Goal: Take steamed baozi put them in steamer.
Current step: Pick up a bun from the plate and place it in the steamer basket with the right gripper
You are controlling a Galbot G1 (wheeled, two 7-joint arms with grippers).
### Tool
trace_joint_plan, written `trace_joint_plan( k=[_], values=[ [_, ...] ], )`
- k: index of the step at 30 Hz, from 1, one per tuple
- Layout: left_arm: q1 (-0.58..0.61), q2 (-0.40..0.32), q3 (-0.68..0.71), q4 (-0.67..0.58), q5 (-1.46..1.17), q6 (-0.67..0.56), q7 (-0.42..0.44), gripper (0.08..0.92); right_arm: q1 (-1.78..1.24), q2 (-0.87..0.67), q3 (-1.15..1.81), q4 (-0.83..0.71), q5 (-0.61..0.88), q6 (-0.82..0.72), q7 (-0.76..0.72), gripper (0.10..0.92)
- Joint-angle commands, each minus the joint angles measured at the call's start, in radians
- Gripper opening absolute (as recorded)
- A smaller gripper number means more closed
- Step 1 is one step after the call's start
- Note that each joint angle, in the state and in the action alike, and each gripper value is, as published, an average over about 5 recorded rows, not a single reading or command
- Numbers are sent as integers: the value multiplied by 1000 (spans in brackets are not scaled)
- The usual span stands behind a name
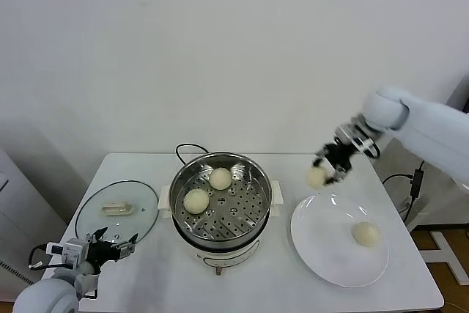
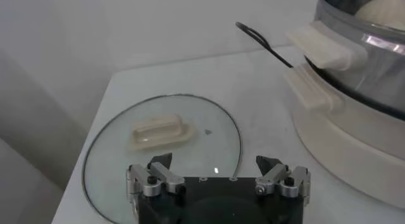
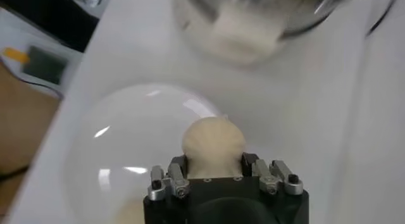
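Observation:
I should use my right gripper to set the baozi free on the steamer's bare bottom near the front rim [image 1: 220, 228], letting go of it there.
The steel steamer [image 1: 253, 194] stands mid-table on its white base and holds two cream baozi [image 1: 196, 200] [image 1: 220, 178]. My right gripper [image 1: 322, 174] is shut on a third baozi [image 1: 316, 177] and holds it in the air between the steamer and the white plate [image 1: 322, 247]; in the right wrist view the bun [image 3: 213, 143] sits between the fingers above the plate [image 3: 114, 155]. A fourth baozi [image 1: 366, 234] lies on the plate. My left gripper [image 1: 117, 248] is open and empty, low at the front left over the glass lid [image 2: 126, 162].
The glass lid [image 1: 91, 214] with its cream handle [image 1: 117, 208] lies flat left of the steamer. A black cord [image 1: 187, 149] runs behind the steamer. The steamer's side handle [image 2: 316, 45] is near the left gripper's side.

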Motion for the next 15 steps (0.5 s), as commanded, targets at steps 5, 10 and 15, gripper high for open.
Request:
trace_joint_plan(
  k=[5, 10, 15],
  values=[
    [3, 2, -1, 1, -2, -5, 1, 823, 66, 310, 24, -46, -4, 376, 0, 519],
    [4, 1, -3, 2, -2, -7, 1, 823, 18, 344, 37, 15, -95, 501, 7, 525],
    [4, 2, -3, 6, -2, -10, 2, 823, -24, 359, 41, 95, -167, 575, 20, 526]
  ],
)
